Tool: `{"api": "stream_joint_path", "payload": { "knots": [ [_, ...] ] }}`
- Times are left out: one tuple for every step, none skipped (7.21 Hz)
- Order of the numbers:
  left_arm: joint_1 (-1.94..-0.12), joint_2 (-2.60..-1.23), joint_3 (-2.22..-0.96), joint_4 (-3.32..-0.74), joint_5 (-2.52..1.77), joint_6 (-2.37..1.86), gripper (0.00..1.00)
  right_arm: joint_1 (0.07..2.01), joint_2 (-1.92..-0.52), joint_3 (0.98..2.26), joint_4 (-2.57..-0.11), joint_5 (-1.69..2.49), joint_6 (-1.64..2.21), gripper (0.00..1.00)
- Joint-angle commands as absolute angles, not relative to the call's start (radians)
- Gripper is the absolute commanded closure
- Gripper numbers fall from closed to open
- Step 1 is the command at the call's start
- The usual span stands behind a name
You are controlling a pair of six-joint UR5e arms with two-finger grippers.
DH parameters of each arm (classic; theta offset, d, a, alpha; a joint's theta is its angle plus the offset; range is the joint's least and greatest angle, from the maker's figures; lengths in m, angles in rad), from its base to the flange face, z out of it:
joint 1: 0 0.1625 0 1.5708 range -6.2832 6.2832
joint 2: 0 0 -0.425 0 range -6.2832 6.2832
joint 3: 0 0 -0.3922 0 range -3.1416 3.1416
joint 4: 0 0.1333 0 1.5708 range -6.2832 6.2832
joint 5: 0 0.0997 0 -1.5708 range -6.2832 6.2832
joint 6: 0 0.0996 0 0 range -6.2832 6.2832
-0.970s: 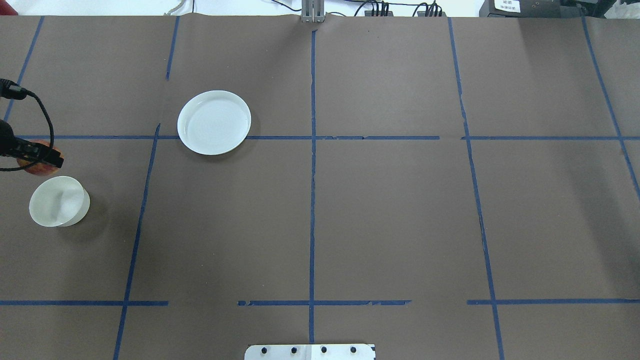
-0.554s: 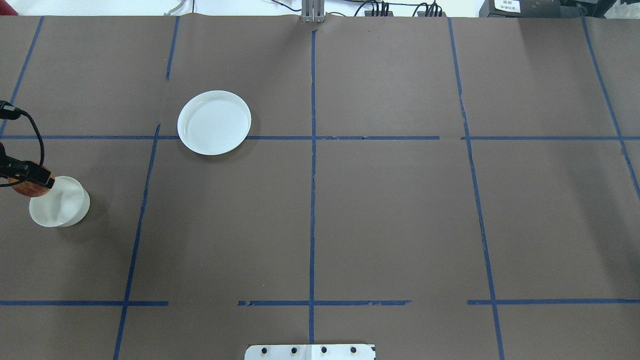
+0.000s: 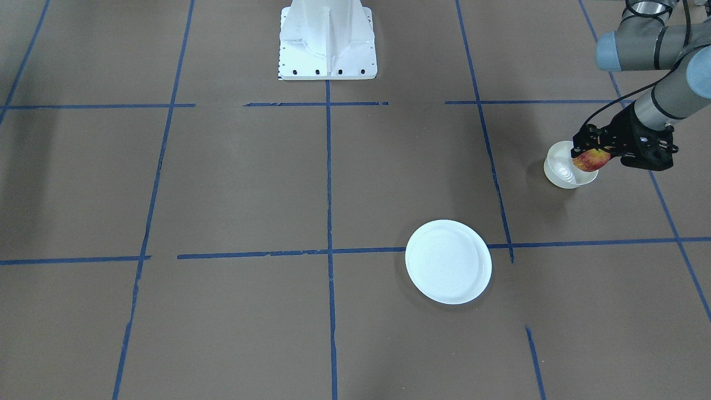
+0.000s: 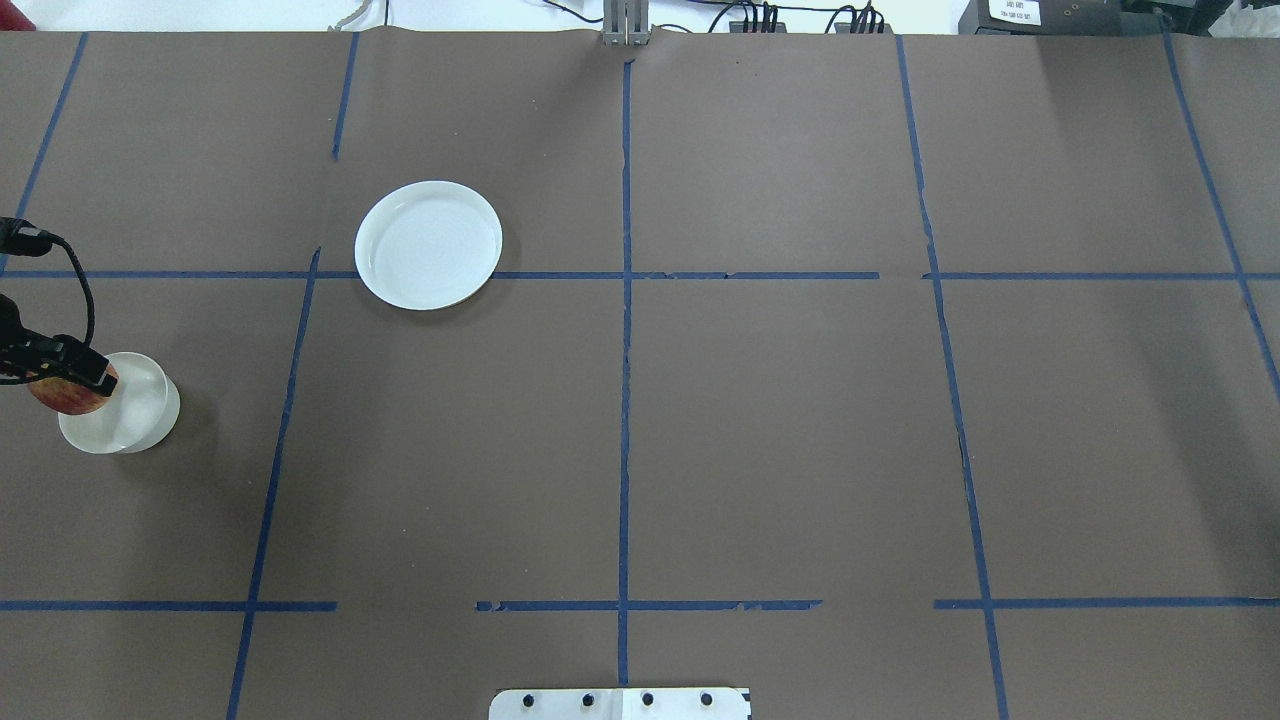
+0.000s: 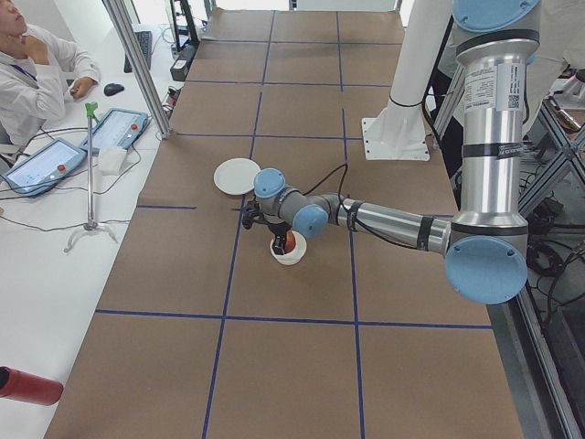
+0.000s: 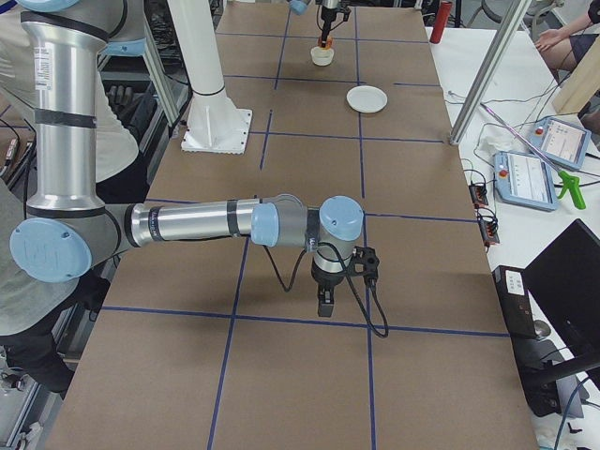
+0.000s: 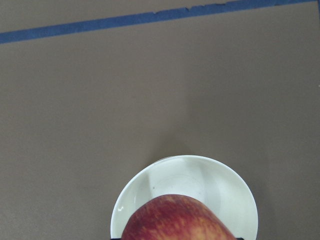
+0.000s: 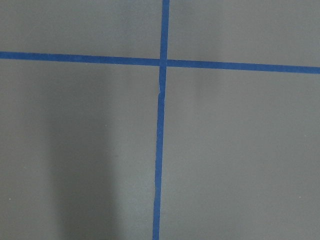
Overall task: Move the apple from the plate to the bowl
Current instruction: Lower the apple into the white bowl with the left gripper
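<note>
Next, my left gripper lets go of the apple on the bottom of the small deep white bowl [image 3: 566,165] [image 7: 183,200].
My left gripper [image 4: 68,380] is shut on the apple [image 4: 62,398], a small red apple with yellow patches. It holds the apple just over the left rim of the small deep white bowl [image 4: 135,415]. The front view shows the apple [image 3: 591,160] over the bowl [image 3: 562,172]. In the left wrist view the apple [image 7: 175,220] hangs above the bowl [image 7: 185,175]. The flat white plate [image 4: 428,244] is empty, farther out and to the right of the bowl. My right gripper [image 6: 324,302] hovers high over the table far from them; I cannot tell whether it is open.
The table is covered in brown paper with blue tape lines [image 4: 625,300]. The robot's white base [image 3: 328,39] stands at the table's near edge. An operator [image 5: 37,64] sits past the far edge with tablets [image 5: 114,128].
My left gripper has carried the apple towards the robot's side, from beside the bowl's far rim to over the bowl. The plate and bowl have not moved.
</note>
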State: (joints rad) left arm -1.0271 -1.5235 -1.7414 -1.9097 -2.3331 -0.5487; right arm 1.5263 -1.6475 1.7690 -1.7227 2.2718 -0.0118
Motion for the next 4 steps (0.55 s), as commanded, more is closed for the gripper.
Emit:
{"api": "stream_joint_path", "payload": {
  "knots": [
    [-1.026,-1.532,-1.709,-1.927,-2.335,-0.549,1.0,1.526,-1.647,1.769,-1.723,2.272,-0.011,0.0],
    [-1.025,-1.532,-1.695,-1.945,-2.335,-0.551,1.0,1.526,-1.647,1.769,-1.723,2.272,-0.011,0.0],
    [-1.025,-1.539,-1.675,-1.965,-2.338,-0.551,1.0,1.526,-1.647,1.769,-1.723,2.272,-0.011,0.0],
    [-1.022,-1.539,-1.666,-1.979,-2.4,-0.551,1.0,1.526,-1.647,1.769,-1.723,2.272,-0.011,0.0]
  ]
}}
